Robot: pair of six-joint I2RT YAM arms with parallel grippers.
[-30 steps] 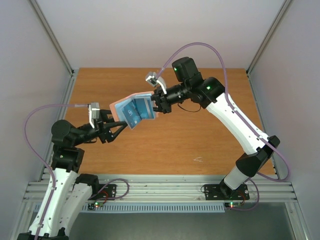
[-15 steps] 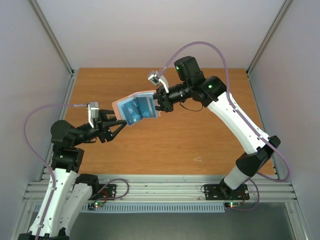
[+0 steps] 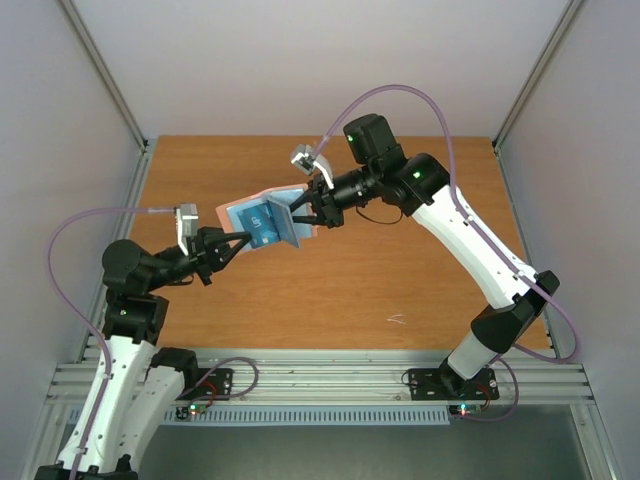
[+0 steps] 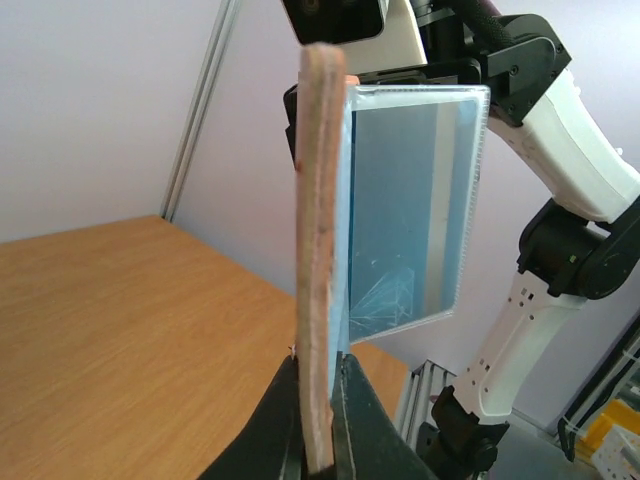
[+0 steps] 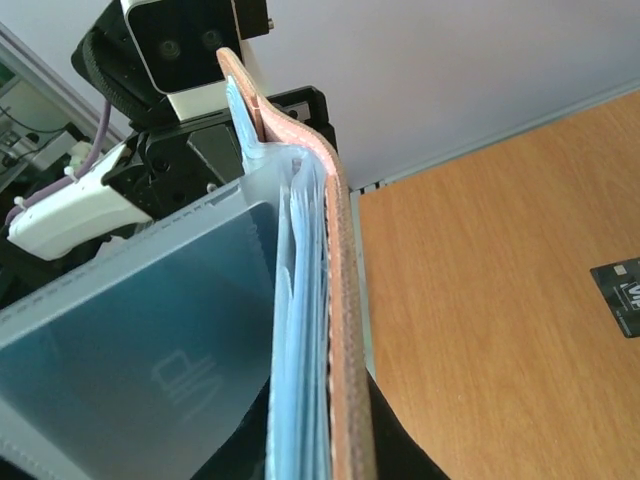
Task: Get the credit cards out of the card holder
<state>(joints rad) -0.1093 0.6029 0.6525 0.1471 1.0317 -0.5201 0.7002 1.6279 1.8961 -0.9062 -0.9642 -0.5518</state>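
A clear sleeve stands loose while my right gripper holds the card holder's panel, so next my right gripper opens, pinches the sleeve's free edge (image 3: 297, 244) and pulls it aside.
The card holder (image 3: 262, 222) hangs open in the air above the table, taupe outside, light blue inside. My left gripper (image 3: 235, 242) is shut on the outer edge of its left panel; in the left wrist view the fingers (image 4: 352, 420) pinch the taupe edge (image 4: 320, 250). My right gripper (image 3: 303, 213) is shut on the right panel (image 5: 345, 330). A clear sleeve (image 4: 415, 200) with a grey-blue card (image 5: 130, 340) in it stands out from the holder. A dark card (image 5: 620, 295) lies flat on the table. The white card is out of view.
The wooden table (image 3: 330, 290) is walled by pale panels with metal posts on the left (image 3: 105, 75) and right (image 3: 535, 75). A small white scuff (image 3: 397, 319) marks the wood near the front. A metal rail (image 3: 320, 380) runs along the near edge.
My left gripper has closed on the card holder's left panel. The clear sleeve now stands out edge-on from the holder. The right gripper keeps its grip.
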